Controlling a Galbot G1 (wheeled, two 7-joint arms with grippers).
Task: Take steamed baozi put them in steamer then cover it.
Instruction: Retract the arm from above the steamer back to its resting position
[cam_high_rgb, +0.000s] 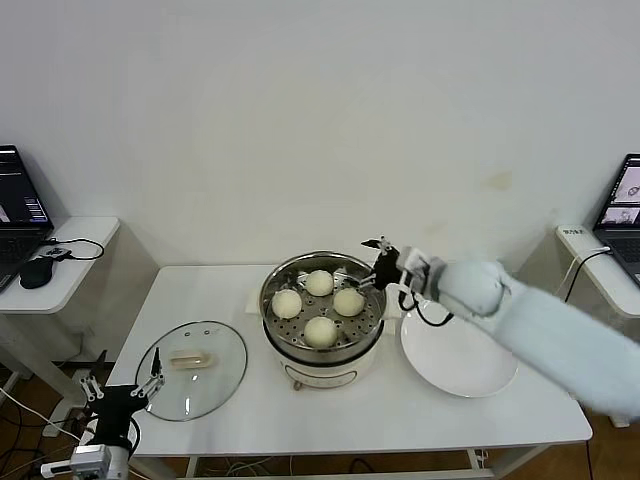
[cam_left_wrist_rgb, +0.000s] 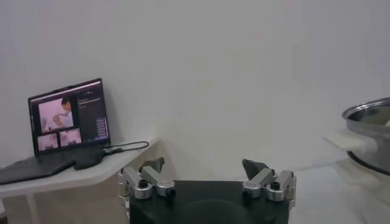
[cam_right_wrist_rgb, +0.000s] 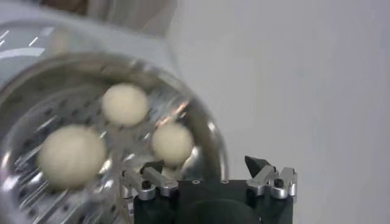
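Note:
The glass cover is next for my left gripper, which should go to it and close on the cover's handle (cam_high_rgb: 181, 359), toward the handle's end farther from the steamer.
The steamer (cam_high_rgb: 290, 364) stands mid-table with several cream-white baozi (cam_high_rgb: 320, 331) on its perforated tray. My right gripper (cam_high_rgb: 375, 264) hovers open and empty over the steamer's right rim. In the right wrist view, three baozi (cam_right_wrist_rgb: 70, 155) lie on the tray (cam_right_wrist_rgb: 36, 103) below the open gripper (cam_right_wrist_rgb: 206, 163). The glass cover (cam_high_rgb: 220, 385) lies flat on the table to the steamer's left, handle up. My left gripper (cam_high_rgb: 122, 383) waits open by the cover's near-left edge, off the table corner. In the left wrist view that gripper (cam_left_wrist_rgb: 206, 163) holds nothing, and the steamer (cam_left_wrist_rgb: 372, 115) shows far off.
An empty white plate (cam_high_rgb: 458, 355) sits right of the steamer, under my right arm. Side tables flank the work table, each with a laptop (cam_high_rgb: 18, 205) (cam_high_rgb: 625, 205); the left one also holds a mouse (cam_high_rgb: 38, 272).

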